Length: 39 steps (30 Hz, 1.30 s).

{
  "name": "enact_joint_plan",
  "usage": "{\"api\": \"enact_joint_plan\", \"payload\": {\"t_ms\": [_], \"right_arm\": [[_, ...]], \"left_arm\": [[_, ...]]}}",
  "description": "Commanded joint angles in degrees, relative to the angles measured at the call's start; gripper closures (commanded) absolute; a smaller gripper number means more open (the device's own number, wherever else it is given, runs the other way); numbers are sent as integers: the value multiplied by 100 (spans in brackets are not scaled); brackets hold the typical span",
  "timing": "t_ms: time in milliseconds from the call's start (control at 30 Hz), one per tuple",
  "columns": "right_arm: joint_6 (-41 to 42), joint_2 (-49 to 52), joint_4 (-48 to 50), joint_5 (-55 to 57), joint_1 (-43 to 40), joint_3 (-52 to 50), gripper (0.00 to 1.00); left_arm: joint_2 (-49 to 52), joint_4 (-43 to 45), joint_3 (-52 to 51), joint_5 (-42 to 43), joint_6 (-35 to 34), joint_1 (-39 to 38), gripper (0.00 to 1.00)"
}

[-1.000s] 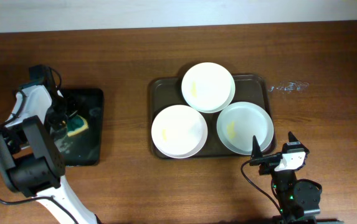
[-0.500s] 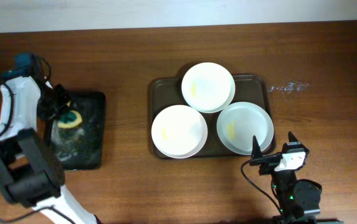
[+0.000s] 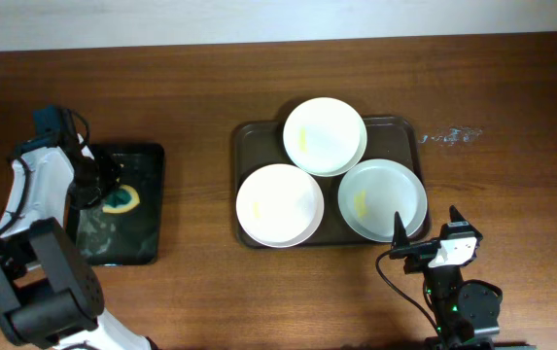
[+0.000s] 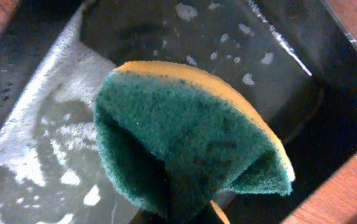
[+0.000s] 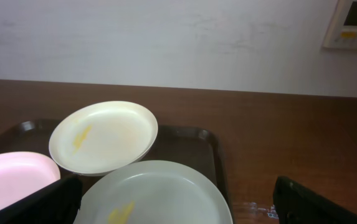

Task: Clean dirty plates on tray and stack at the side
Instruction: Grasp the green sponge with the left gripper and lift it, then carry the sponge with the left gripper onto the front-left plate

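Next, my left gripper releases the green and yellow sponge on the white plate (image 3: 283,214) that is closest to the small black tray.
Three white plates lie on the dark brown tray (image 3: 247,138): one at the back (image 3: 325,135), one front left (image 3: 279,204), one front right (image 3: 382,198), each with a yellowish smear. My left gripper (image 3: 104,191) is over the small black tray (image 3: 152,160), shut on a green and yellow sponge (image 3: 121,200). The folded sponge (image 4: 184,137) fills the left wrist view and hides the jaws. My right gripper (image 3: 426,229) stands open at the brown tray's front right corner. Its fingers (image 5: 318,202) flank the nearest plate (image 5: 159,193) without touching it.
The black tray (image 4: 41,112) holds soapy water with foam patches. A whitish scuffed patch (image 3: 450,135) marks the wood right of the brown tray. Bare wooden table lies between the two trays. A white wall (image 5: 166,37) runs behind the table's far edge.
My left gripper has kept hold of the sponge and moved it about in the black tray, and the left arm has shifted about over that tray. The right arm and plates have not moved.
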Motion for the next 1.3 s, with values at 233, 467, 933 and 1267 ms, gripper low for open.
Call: {"api": "enact_joint_plan", "payload": {"t_ms": [233,467,933,1267], "right_arm": [[-35,-33,-35,48,26,-37,2],[-35,-33,-35,48,26,-37,2],[-35,-33,-35,48,26,-37,2],[-35,-33,-35,48,26,-37,2]], "left_arm": [[-800,223,-164,76,94,-131,100],[-1259,37,212,-7,114,-149,100],[-1740,-446,98,1005,-271,-3683,100],[442,850,98,-431,-1832,-5668,100]]}}
